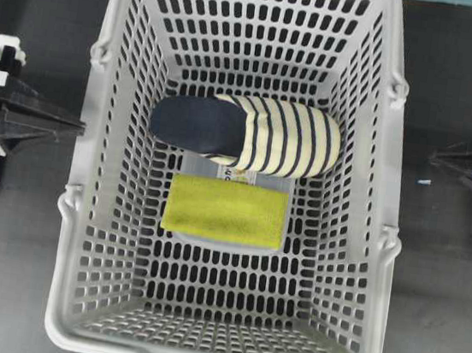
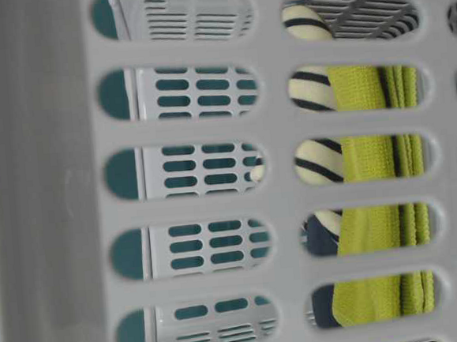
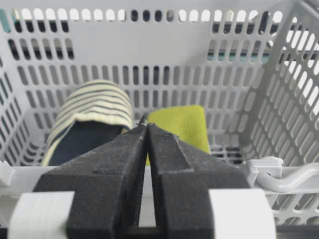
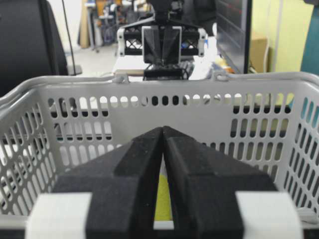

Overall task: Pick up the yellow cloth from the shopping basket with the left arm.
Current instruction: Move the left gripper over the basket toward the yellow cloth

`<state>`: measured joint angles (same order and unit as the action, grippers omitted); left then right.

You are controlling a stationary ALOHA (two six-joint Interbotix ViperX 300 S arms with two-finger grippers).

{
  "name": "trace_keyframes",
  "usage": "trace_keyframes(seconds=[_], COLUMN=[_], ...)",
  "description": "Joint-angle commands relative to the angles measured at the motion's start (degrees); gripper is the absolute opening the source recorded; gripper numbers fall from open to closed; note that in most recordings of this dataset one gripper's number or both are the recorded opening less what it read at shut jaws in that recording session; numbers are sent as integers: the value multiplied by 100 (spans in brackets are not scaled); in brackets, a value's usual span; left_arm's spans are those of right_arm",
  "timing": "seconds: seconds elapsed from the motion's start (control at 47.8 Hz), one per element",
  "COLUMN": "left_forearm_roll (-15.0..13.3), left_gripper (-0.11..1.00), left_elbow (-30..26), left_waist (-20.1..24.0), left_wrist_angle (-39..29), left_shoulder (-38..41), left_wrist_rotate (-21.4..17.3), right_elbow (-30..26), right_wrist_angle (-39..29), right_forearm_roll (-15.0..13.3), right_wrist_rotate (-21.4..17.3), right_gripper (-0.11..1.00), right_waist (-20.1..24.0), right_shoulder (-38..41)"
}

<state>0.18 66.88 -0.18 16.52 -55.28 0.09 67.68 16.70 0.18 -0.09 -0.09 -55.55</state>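
Note:
My left gripper should next close on the middle of the yellow cloth [image 1: 220,211] [image 3: 178,130], and its fingers should squeeze in from the two long edges of the cloth.
The yellow cloth [image 1: 225,210] lies folded flat in the middle of the shopping basket [image 1: 77,209], on top of a clear container. It also shows in the left wrist view [image 3: 182,124], the table-level view [image 2: 376,231], and as a sliver in the right wrist view [image 4: 162,199]. My left gripper [image 1: 80,127] is outside the basket's left wall, shut and empty; its tips [image 3: 146,125] point at the cloth over the rim. My right gripper [image 1: 434,155] is outside the right wall, shut and empty [image 4: 163,128].
A cream-and-navy striped slipper [image 1: 267,135] lies across the basket just behind the cloth, also in the left wrist view [image 3: 89,107]. The clear container [image 1: 243,176] peeks out between slipper and cloth. The tall slotted basket walls [image 3: 149,50] stand between both grippers and the cloth.

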Motion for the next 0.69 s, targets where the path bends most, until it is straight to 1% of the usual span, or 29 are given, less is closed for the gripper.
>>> trace_keyframes(seconds=[0.0,0.021,0.084,0.146,0.272,0.377,0.523,0.628,0.67], left_forearm_roll=[229,229,229,229,229,237,237,237,237], left_gripper=[6,6,0,0,0,0,0,0,0], left_elbow=[-387,-457,-694,-958,-1556,-1951,-2505,-2944,-3103], left_waist=[-35,-35,-44,-62,-88,-114,-158,-158,-158], left_wrist_angle=[-255,-369,-738,-1151,-2048,-2646,-3305,-3700,-3823], left_shoulder=[26,35,62,132,387,650,1099,1450,1582], left_wrist_rotate=[132,158,246,281,255,220,176,176,176], right_elbow=[-132,-132,-167,-185,-211,-220,-316,-396,-413], right_wrist_angle=[35,18,-70,-185,-422,-439,-659,-826,-870], right_forearm_roll=[26,62,132,176,176,176,149,88,70], right_wrist_rotate=[-114,-114,-158,-264,-615,-826,-844,-756,-703], right_gripper=[0,0,0,0,0,0,0,0,4], right_waist=[9,9,9,9,53,18,-202,-237,-237], right_shoulder=[44,35,18,9,53,88,88,97,105])
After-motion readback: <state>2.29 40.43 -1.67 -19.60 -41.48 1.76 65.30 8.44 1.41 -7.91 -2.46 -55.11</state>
